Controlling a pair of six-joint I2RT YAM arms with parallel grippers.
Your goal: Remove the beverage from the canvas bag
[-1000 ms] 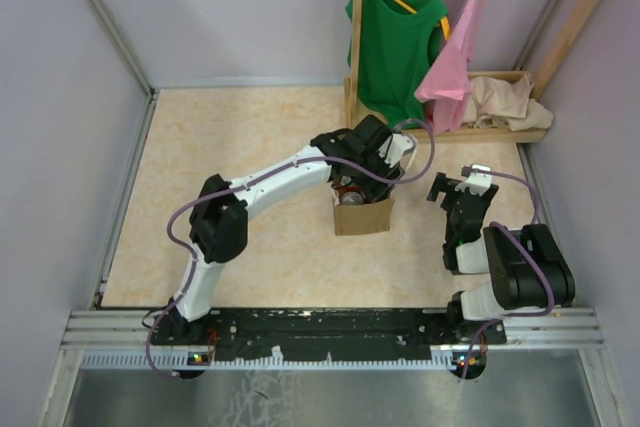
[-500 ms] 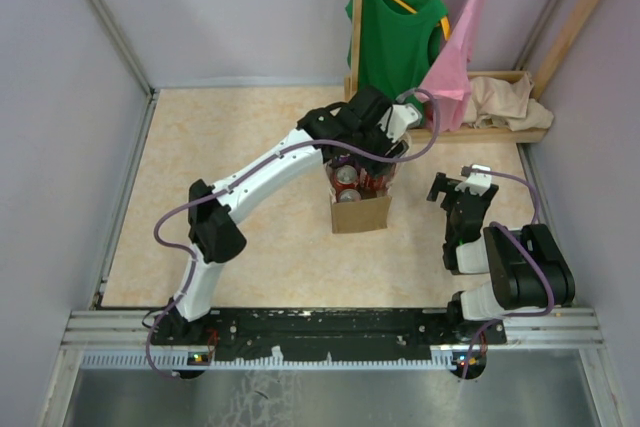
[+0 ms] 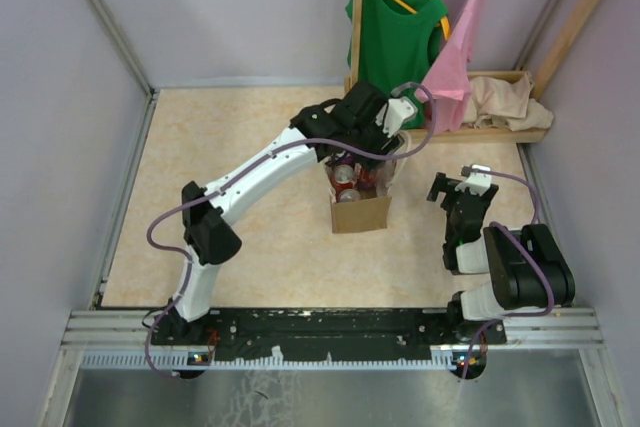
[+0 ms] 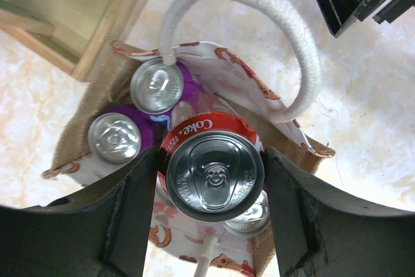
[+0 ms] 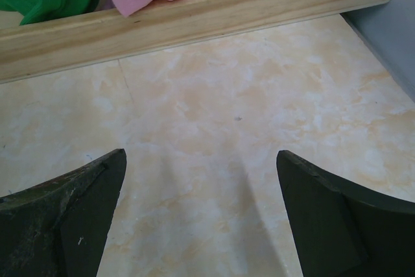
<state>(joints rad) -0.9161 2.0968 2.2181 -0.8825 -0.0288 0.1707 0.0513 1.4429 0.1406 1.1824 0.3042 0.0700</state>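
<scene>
The bare table (image 3: 287,183) is beside the canvas bag, opposite my right gripper. Next, I stand the red Coke can there with my left gripper.
The canvas bag (image 3: 362,214) stands mid-table, a tan-brown box with white loop handles (image 4: 288,40) and a printed lining. My left gripper (image 3: 376,133) is above its open mouth. In the left wrist view this gripper (image 4: 211,163) is shut on a red Coke can (image 4: 215,172) and holds it by the sides, top up, raised over the bag (image 4: 91,105). Two purple cans (image 4: 157,86) and a further can (image 4: 254,216) sit lower, inside the bag. My right gripper (image 3: 462,189) is open and empty, to the right of the bag; it also shows in the right wrist view (image 5: 201,192).
A wooden rack (image 3: 356,37) with a green shirt (image 3: 395,37) and a pink garment (image 3: 455,57) stands just behind the bag. Its wooden base tray (image 3: 500,132) holds a beige cloth (image 3: 510,102). Walls close in the table on the left, back and right.
My left gripper has risen and drawn back from the bag's mouth with the Coke can in it. The right arm has not moved.
</scene>
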